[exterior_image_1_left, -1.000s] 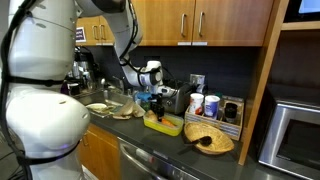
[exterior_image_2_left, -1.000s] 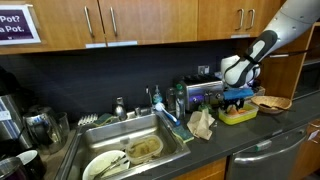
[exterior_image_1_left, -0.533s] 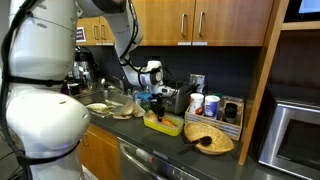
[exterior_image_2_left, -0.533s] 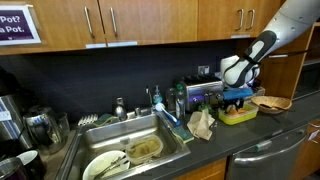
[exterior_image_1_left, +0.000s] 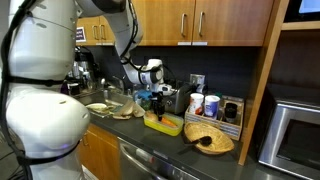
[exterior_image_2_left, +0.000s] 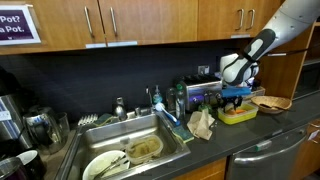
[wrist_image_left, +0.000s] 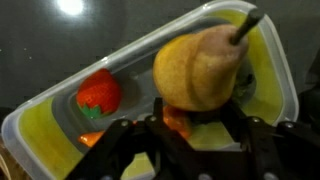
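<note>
The near edge of the pear is all that my gripper's fingertips meet, so I need to open, move farther over the pear and close around the pear's middle (wrist_image_left: 199, 68).
In the wrist view my gripper (wrist_image_left: 198, 110) is shut on a yellow-brown pear (wrist_image_left: 200, 65) with its stem pointing up and to the right. Directly under it lies a clear plastic container (wrist_image_left: 40, 120) with a yellow bottom. A red strawberry-like fruit (wrist_image_left: 98, 92) sits inside it, and an orange item (wrist_image_left: 176, 121) shows just below the pear. In both exterior views the gripper (exterior_image_1_left: 152, 99) (exterior_image_2_left: 236, 97) reaches down into the container (exterior_image_1_left: 163, 124) (exterior_image_2_left: 238, 115) on the dark countertop.
A woven basket (exterior_image_1_left: 210, 139) (exterior_image_2_left: 271, 102) lies beside the container. A toaster (exterior_image_2_left: 204, 95) and cups (exterior_image_1_left: 198, 104) stand against the back wall. The sink (exterior_image_2_left: 95, 130) holds dirty plates. A microwave (exterior_image_1_left: 296, 135) stands at the counter's end; cabinets hang overhead.
</note>
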